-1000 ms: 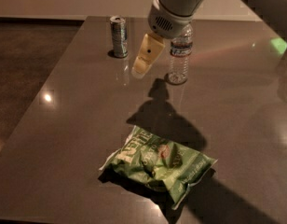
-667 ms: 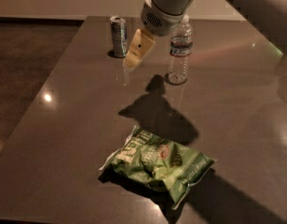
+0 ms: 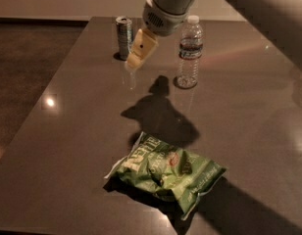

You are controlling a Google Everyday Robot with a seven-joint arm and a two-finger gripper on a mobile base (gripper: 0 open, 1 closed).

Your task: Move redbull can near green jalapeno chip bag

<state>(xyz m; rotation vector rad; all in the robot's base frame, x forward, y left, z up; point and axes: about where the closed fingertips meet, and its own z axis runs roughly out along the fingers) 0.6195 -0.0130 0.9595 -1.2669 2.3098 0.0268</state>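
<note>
Next, my gripper should go to the redbull can's upper part (image 3: 123, 25) and close there, leaving the lower body of the can free below the fingers.
The redbull can (image 3: 124, 36) stands upright near the far left part of the dark table (image 3: 67, 131). The green jalapeno chip bag (image 3: 165, 171) lies crinkled near the table's front edge, far from the can. My gripper (image 3: 135, 58) hangs in the air just right of the can and a little nearer the camera, its cream fingers pointing down and left. It holds nothing and does not touch the can.
A clear plastic water bottle (image 3: 189, 53) with a white cap stands to the right of the gripper. The arm's shadow (image 3: 158, 114) falls on the table between the bottle and the bag. The table's left edge drops to a dark floor (image 3: 23, 67).
The gripper has moved left, from beside the water bottle toward the can. The can, bottle and bag have not moved.
</note>
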